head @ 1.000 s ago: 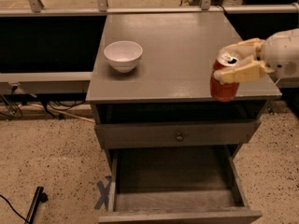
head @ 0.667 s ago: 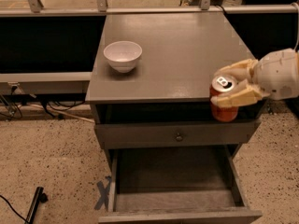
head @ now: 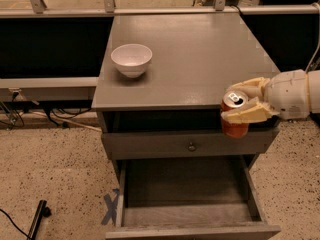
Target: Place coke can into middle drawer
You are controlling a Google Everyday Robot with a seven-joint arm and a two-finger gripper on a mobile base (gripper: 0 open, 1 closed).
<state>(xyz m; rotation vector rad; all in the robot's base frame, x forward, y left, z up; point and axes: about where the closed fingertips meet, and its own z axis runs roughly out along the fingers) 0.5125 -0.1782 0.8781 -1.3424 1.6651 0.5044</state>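
Next, I set the coke can on the open middle drawer's grey bottom near its front panel [head: 206,208].
The coke can [head: 234,116], red with a silver top, is held upright in my gripper [head: 244,103], whose cream fingers [head: 247,114] are shut around it. It hangs in front of the cabinet's right front edge, above the open middle drawer [head: 187,216]. The drawer is pulled out below and shows a bare grey board floor with thin side walls. My arm comes in from the right edge.
A white bowl [head: 131,59] stands on the grey cabinet top [head: 200,54] at the left. A shut drawer front with a small round knob [head: 191,146] sits above the open drawer. A black tool [head: 37,219] and blue tape [head: 111,209] lie on the speckled floor at left.
My gripper has carried the coke can down and forward, off the cabinet's top edge to in front of the upper drawer front.
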